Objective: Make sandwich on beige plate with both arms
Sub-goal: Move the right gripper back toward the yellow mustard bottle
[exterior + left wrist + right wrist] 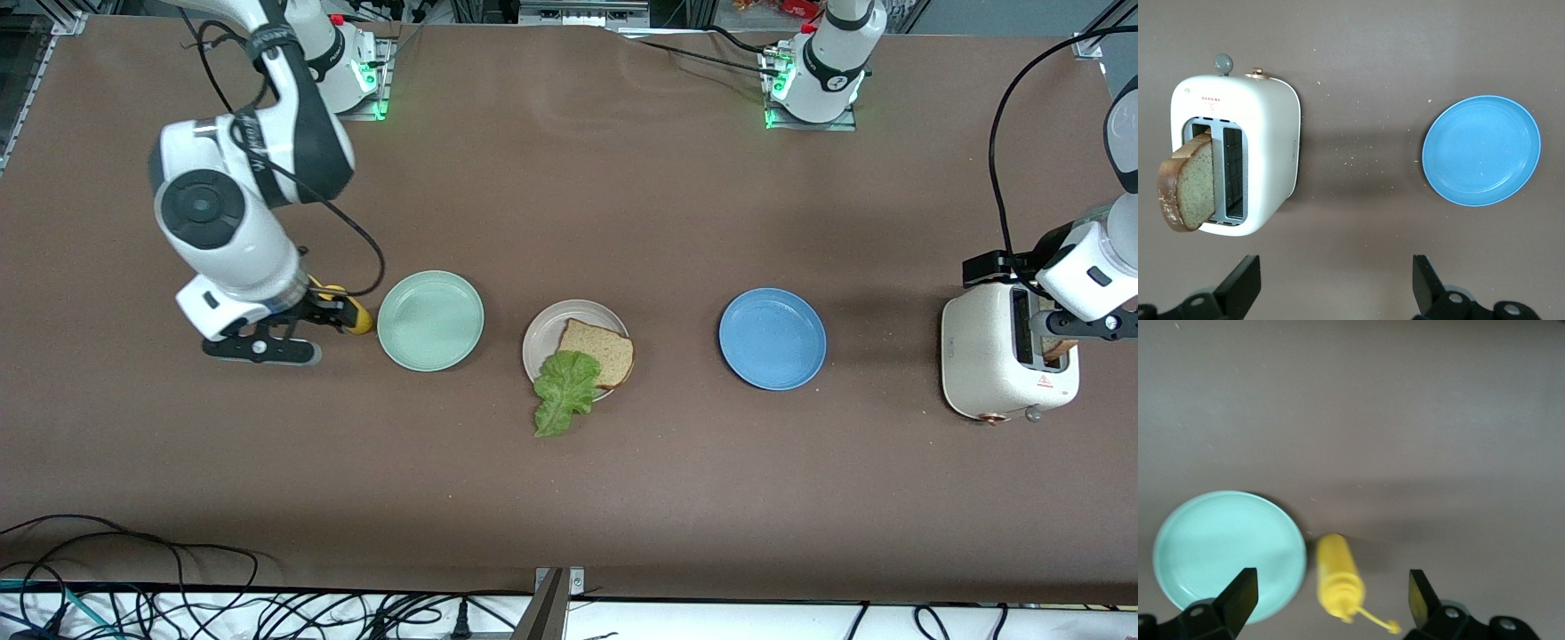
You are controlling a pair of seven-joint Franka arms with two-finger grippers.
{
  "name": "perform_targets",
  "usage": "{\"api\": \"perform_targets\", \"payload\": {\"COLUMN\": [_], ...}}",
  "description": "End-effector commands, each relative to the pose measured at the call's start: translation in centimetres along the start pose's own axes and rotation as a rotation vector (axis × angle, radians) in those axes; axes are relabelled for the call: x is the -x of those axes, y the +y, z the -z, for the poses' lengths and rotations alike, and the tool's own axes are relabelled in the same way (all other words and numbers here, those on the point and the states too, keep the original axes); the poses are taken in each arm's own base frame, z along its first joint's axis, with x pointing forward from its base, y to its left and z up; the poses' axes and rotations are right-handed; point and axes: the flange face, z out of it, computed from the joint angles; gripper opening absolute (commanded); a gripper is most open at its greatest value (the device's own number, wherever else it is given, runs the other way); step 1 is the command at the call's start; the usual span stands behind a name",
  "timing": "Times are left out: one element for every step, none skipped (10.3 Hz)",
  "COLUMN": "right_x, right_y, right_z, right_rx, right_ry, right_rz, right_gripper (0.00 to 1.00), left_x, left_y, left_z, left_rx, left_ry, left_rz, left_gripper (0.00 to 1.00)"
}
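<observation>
The robot's left gripper will next close on the top crust of the bread slice (1067,345) (1170,190) that sticks out of the white toaster.
The beige plate (544,338) sits mid-table with one brown bread slice (597,351) on it. A green lettuce leaf (564,391) lies half on that slice and hangs over the plate's rim nearest the front camera. A second bread slice (1188,183) stands tilted in a slot of the white toaster (1265,153) at the left arm's end. My left gripper (1336,287) hovers open over the toaster (1009,360), holding nothing. My right gripper (1331,600) is open above a yellow squeeze bottle (1338,583) that lies on the table.
A mint-green plate (430,320) lies beside the yellow bottle (348,313), toward the right arm's end. A blue plate (772,338) sits between the beige plate and the toaster. Cables run along the table edge nearest the front camera.
</observation>
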Motion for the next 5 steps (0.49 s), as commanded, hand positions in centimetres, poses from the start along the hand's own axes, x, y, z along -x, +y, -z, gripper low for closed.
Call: {"api": "perform_targets", "payload": {"right_x": [2.2,2.6,3.2,3.8,4.3], "right_y": [6.3,9.1,11.4,14.0,16.1], "right_z": [-0.1,-0.8,-2.1,-3.6,-4.8], "right_rx": [-0.095,-0.123,-0.171,-0.232,-0.258], "right_ry": [-0.024,-0.032,-0.039,-0.038,-0.034], "right_rz": [0.1,0.168,0.232,0.274,0.363], "right_gripper": [1.0,1.0,1.0,1.0,1.0], "left_x": [-0.2,-0.2,-0.3,-0.3,-0.5], "left_y": [-0.8,-1.4,-2.1,-3.0,-3.3], "left_z": [-1.1,-1.2,-1.3,-1.6,-1.9], "left_rx": [-0.041,-0.06,-0.062,-0.061,-0.062], "left_ry": [0.009,0.011,0.023,0.026,0.033], "left_rz": [-0.024,-0.068,-0.078,-0.069,-0.076], "left_gripper": [1.0,1.0,1.0,1.0,1.0]}}
